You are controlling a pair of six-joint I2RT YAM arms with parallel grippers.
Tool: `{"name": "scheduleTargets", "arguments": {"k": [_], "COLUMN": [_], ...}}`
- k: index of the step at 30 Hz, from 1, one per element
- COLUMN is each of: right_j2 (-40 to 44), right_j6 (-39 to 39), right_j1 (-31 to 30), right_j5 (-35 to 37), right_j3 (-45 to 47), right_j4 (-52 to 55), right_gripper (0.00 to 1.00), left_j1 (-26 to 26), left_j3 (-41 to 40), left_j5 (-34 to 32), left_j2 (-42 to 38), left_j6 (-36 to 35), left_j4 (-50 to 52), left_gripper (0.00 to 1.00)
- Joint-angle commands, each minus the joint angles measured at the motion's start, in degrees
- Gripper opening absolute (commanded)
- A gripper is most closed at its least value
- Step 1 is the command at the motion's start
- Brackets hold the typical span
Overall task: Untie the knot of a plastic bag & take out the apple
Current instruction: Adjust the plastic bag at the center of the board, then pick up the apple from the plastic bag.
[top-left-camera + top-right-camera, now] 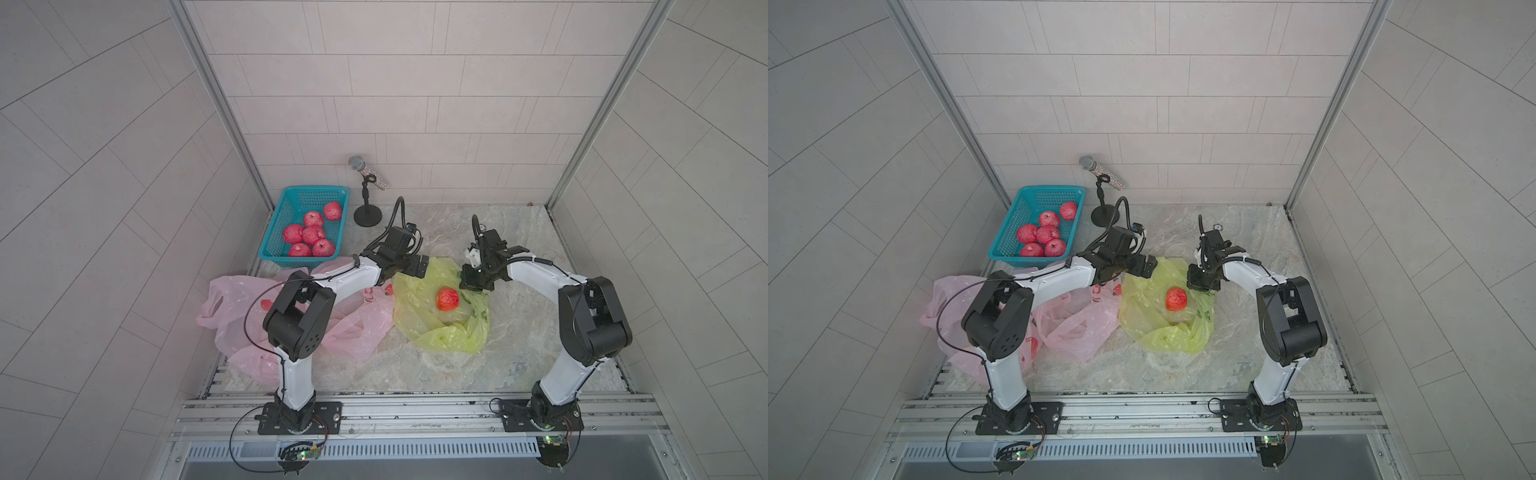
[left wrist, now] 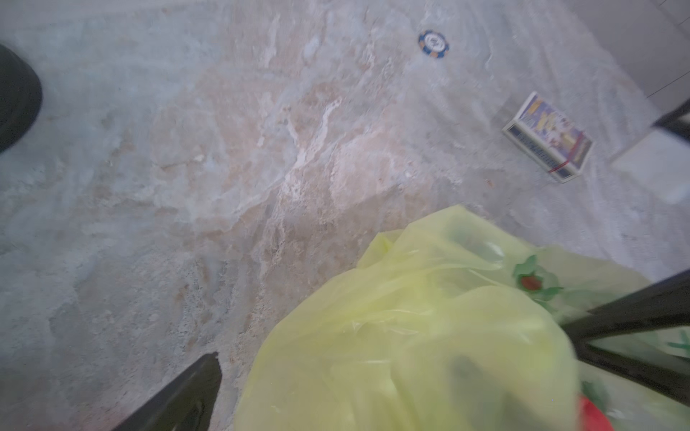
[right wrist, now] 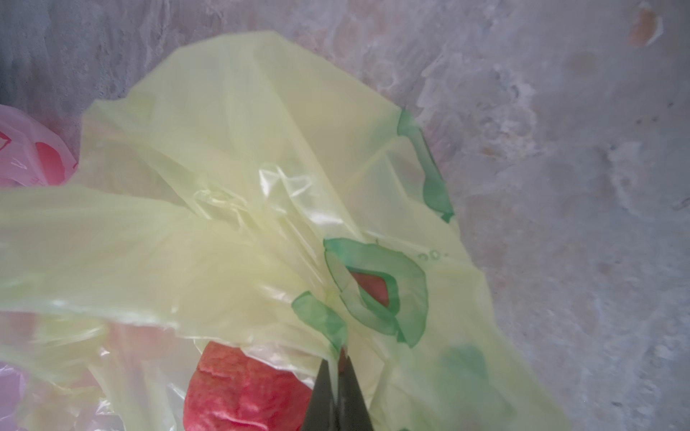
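Observation:
Next, my left gripper needs to go to the red apple in the yellow plastic bag's opening and close around the apple's middle (image 1: 447,299) (image 2: 593,418).
The yellow plastic bag (image 1: 436,316) lies spread on the marble table with its mouth gaping; no knot shows. The red apple (image 1: 448,299) sits bare in the opening and also shows in the right wrist view as the apple (image 3: 242,388). My right gripper (image 3: 338,358) is shut on a fold of the bag's film beside the green print, at the bag's far right edge (image 1: 473,286). My left gripper (image 1: 419,266) hangs open over the bag's far left edge. One of its fingers (image 2: 179,395) is bare; the other is veiled behind yellow film.
A teal basket (image 1: 316,189) with several red apples stands at the back left, a microphone stand (image 1: 368,214) beside it. Pink bags (image 1: 232,307) lie under my left arm. A deck of cards (image 2: 547,138) and a blue chip (image 2: 433,43) rest on the table behind the bag.

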State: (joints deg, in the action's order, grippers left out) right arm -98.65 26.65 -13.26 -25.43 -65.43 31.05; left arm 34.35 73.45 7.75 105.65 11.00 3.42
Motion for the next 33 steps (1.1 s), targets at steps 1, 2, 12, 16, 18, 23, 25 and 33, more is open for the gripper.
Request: {"name": "scheduleTargets", "arguments": {"k": [1,2,12,16,18,23,25,33], "right_j2": [1.9,1.9,1.6,1.2,1.0,0.3,0.3,1.1], "right_j6": [0.8,0.8,1.5,1.6,1.5,1.7,1.7,1.8], "right_j1": [-0.4,-0.3,-0.2,-0.2,-0.2,0.0,0.0,0.5], "right_j5": [1.0,1.0,0.9,1.0,1.3,1.4,1.9,1.7], "right_j3": [0.1,0.1,0.1,-0.3,-0.5,-0.6,-0.6,0.9], "right_j4": [0.0,0.0,-0.9,-1.3,-1.3,-1.8,-1.9,-2.5], "right_gripper": [0.00,0.00,0.00,0.00,0.00,0.00,0.00,0.00], "left_j1": [-0.6,-0.7,1.3,6.1,8.4,13.3,15.0,16.3], "left_j3": [-1.4,-1.1,-3.0,-6.1,-7.5,-10.5,-10.6,-9.2], "left_j5": [0.4,0.3,6.6,8.6,9.1,8.8,8.5,4.4], "left_j2": [-4.2,-5.0,-13.5,-15.9,-16.1,-14.3,-12.7,-6.7], "left_j6": [-1.0,-1.4,-2.8,-0.6,1.0,3.0,2.9,1.0], "left_j4": [-0.4,-0.1,3.7,4.5,4.6,3.8,3.7,1.3], "left_gripper": [1.00,1.00,1.00,1.00,1.00,1.00,1.00,1.00]}}
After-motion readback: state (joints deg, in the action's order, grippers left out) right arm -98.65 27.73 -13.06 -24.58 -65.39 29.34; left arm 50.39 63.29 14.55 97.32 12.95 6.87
